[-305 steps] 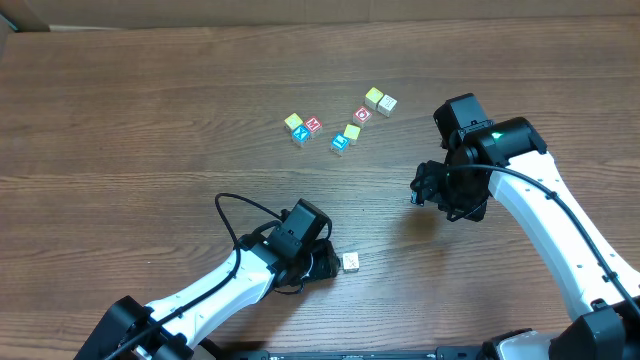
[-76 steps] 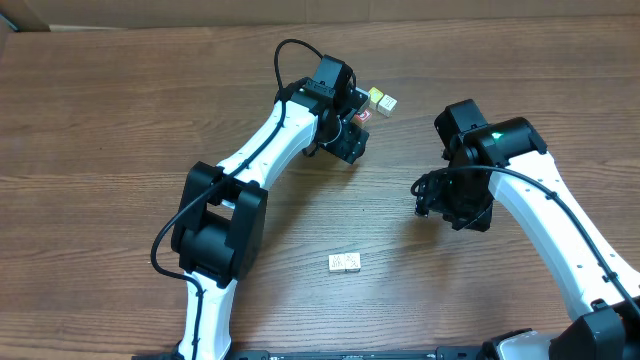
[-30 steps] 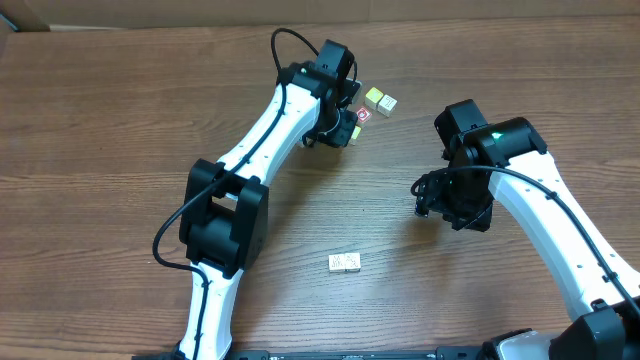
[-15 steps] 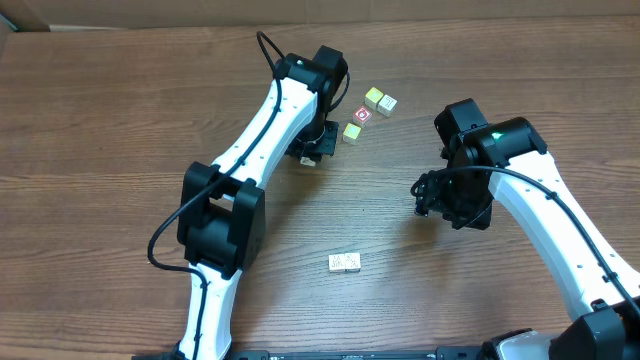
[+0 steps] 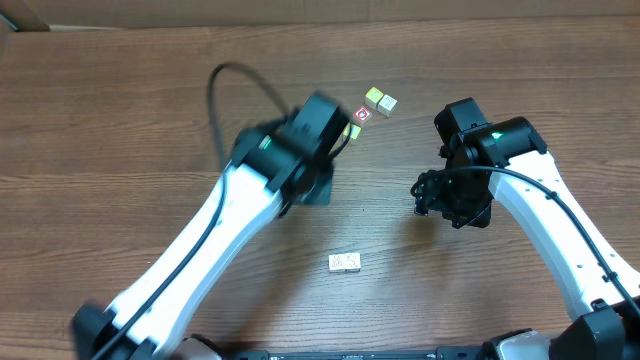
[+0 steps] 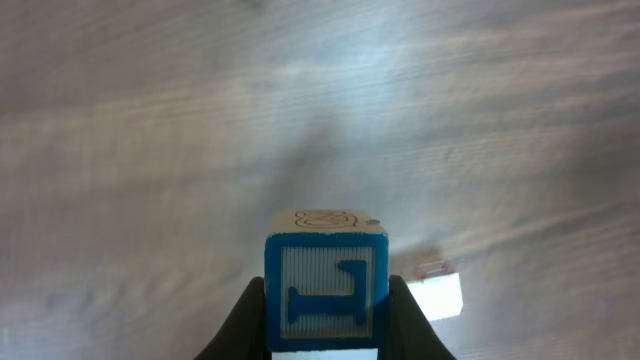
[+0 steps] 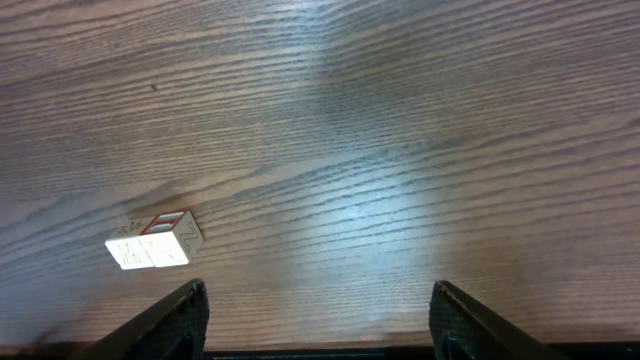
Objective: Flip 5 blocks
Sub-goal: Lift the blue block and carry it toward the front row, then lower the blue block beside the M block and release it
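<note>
The robot's left gripper will release the block, now held above the table, beside the pair of pale blocks [image 5: 319, 265], at the end of the blocks farther from the right gripper.
My left gripper [image 6: 326, 305] is shut on a block [image 6: 326, 285] with a blue letter face, held above the table. In the overhead view that left gripper [image 5: 311, 186] is motion-blurred near the table's middle. Two pale blocks [image 5: 344, 263] lie side by side on the near part of the table; the right wrist view shows this pair [image 7: 155, 242] too. Further back sit a red-faced block [image 5: 362, 114], a yellow-green block [image 5: 373, 96], a pale block [image 5: 387, 103] and another yellow-green block [image 5: 352, 130] at the arm's edge. My right gripper [image 5: 428, 192] [image 7: 320, 300] is open over bare wood.
The wooden table [image 5: 120, 120] fills the view. The left arm [image 5: 220, 230] stretches diagonally from the near left. A black cable [image 5: 225, 80] loops above it. A blurred pale block [image 6: 437, 293] lies just right of the held block in the left wrist view.
The left arm has swung away from the far group of blocks toward the table's middle, carrying the blue-letter block. The right arm has not moved.
</note>
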